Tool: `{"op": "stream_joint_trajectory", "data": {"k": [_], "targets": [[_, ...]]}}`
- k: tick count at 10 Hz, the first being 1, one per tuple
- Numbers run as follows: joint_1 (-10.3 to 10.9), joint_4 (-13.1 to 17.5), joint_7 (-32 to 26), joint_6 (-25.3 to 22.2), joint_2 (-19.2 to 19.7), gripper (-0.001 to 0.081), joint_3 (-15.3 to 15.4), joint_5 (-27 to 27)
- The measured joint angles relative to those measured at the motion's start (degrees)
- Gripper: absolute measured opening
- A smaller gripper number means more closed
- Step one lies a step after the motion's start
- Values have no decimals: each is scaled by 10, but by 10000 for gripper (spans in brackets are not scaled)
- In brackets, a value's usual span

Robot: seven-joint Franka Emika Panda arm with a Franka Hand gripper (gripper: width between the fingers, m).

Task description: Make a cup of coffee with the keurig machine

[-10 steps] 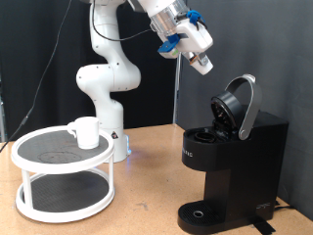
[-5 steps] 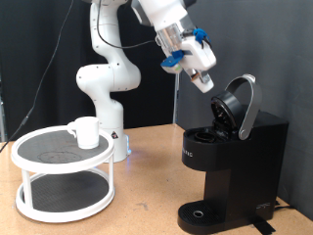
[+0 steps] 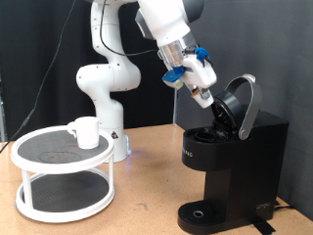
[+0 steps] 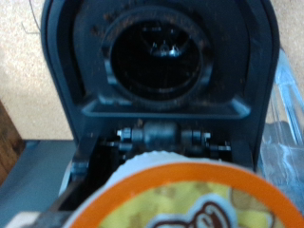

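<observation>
Next, my gripper releases the coffee pod in the open brew chamber of the keurig machine (image 3: 204,133), below the raised lid. The pod is now held close to the lid.
The black keurig machine (image 3: 235,162) stands at the exterior view's right with its domed lid (image 3: 241,102) hinged open. My gripper (image 3: 204,97) hangs tilted just above and left of the open brew chamber, close to the lid. In the wrist view an orange-rimmed coffee pod (image 4: 180,201) fills the near foreground at my fingertips, with the lid's round underside (image 4: 157,52) and the chamber hinge (image 4: 157,138) behind it. My fingers themselves are hidden there. The white cup (image 3: 86,131) sits on the top shelf of a stand at the left, far from the gripper.
The white two-tier round stand (image 3: 61,178) with dark shelves stands at the exterior view's left. The robot base (image 3: 106,93) is behind it. The wooden table (image 3: 147,201) lies between stand and machine. A black curtain forms the backdrop.
My gripper has come down and to the right, from high above the machine to just beside the open lid, over the brew chamber. The cup and machine have not moved.
</observation>
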Motion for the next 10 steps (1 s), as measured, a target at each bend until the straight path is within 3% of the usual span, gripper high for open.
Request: {"op": "stream_joint_trajectory", "data": {"k": [10], "targets": [[0, -35, 0, 85, 54, 366, 28, -22]]}}
